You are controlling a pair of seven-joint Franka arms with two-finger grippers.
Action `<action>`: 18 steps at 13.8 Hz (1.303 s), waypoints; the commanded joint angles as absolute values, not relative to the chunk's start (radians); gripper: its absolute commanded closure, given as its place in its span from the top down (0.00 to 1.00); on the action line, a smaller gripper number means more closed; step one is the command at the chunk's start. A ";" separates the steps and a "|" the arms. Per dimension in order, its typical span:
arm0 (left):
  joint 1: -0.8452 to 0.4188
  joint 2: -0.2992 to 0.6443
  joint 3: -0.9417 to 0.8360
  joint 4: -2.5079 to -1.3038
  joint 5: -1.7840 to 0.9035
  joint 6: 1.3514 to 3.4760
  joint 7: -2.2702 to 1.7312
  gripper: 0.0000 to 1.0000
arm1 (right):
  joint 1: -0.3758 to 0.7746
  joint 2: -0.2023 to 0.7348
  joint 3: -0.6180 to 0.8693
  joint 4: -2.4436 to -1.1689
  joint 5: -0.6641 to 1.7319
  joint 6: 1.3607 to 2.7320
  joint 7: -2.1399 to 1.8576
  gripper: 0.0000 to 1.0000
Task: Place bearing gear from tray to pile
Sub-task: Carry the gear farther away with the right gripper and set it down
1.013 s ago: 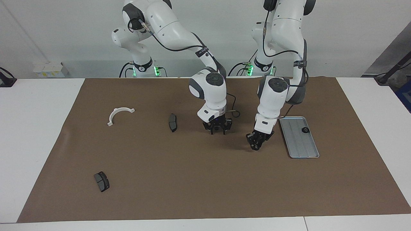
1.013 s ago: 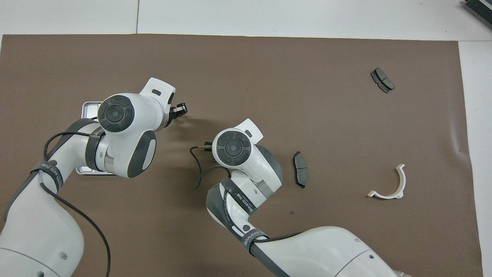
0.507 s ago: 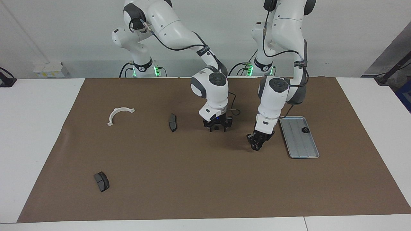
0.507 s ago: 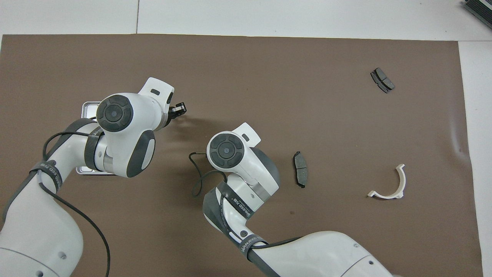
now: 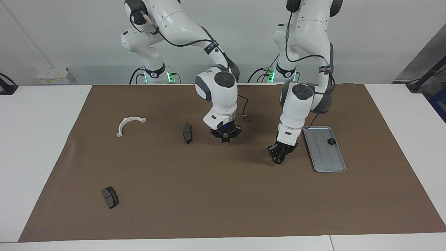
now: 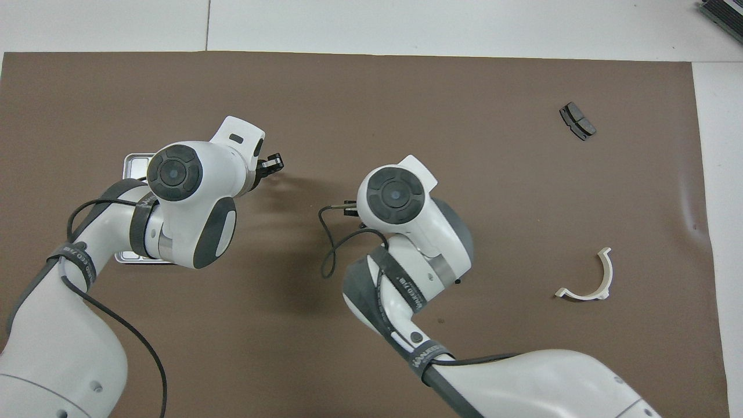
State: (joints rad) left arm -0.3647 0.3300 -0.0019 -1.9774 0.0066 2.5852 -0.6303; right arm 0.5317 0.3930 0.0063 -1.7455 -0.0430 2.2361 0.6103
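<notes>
Next, I put the bearing gear down between the dark brake pad and the white half-ring bracket (image 6: 552, 188) with my right gripper.
A small black bearing gear (image 5: 331, 141) lies on the silver ridged tray (image 5: 322, 158), whose corner (image 6: 132, 165) shows under the left arm in the overhead view. My left gripper (image 5: 278, 156) (image 6: 270, 165) hangs low over the brown mat just beside the tray. The pile's parts lie scattered: a white half-ring bracket (image 5: 129, 124) (image 6: 589, 280), one dark brake pad (image 5: 187, 132) and another brake pad (image 5: 110, 197) (image 6: 577, 121). My right gripper (image 5: 225, 137) is shut on another small black bearing gear, over the mat beside the nearer brake pad.
The brown mat (image 5: 223, 195) covers most of the white table. A loose black cable (image 6: 325, 249) loops from the right wrist. In the overhead view the right arm covers the middle brake pad.
The right gripper has shut and swung away from the left gripper toward the middle brake pad. The left arm has stayed still beside the tray.
</notes>
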 commanded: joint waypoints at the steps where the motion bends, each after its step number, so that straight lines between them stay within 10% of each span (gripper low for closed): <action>1: -0.451 0.334 0.006 -1.982 -0.002 2.615 -0.708 0.15 | 0.430 0.327 0.020 -1.821 -0.035 2.234 0.503 0.00; 7: -0.612 0.334 0.006 -2.012 -0.002 2.625 -0.801 0.29 | 0.171 0.337 0.021 -1.825 -0.032 2.232 0.248 0.00; 11: -0.640 0.336 0.006 -2.029 -0.002 2.657 -0.802 0.95 | 0.052 0.337 0.021 -1.881 -0.031 2.247 0.120 0.00; 16: -0.588 0.341 0.006 -1.996 -0.003 2.657 -0.860 1.00 | -0.028 0.344 0.021 -1.925 -0.029 2.302 0.120 0.04; 18: -0.490 0.342 -0.003 -1.977 -0.066 2.655 -0.853 1.00 | -0.029 0.345 0.021 -1.921 -0.029 2.312 0.129 0.86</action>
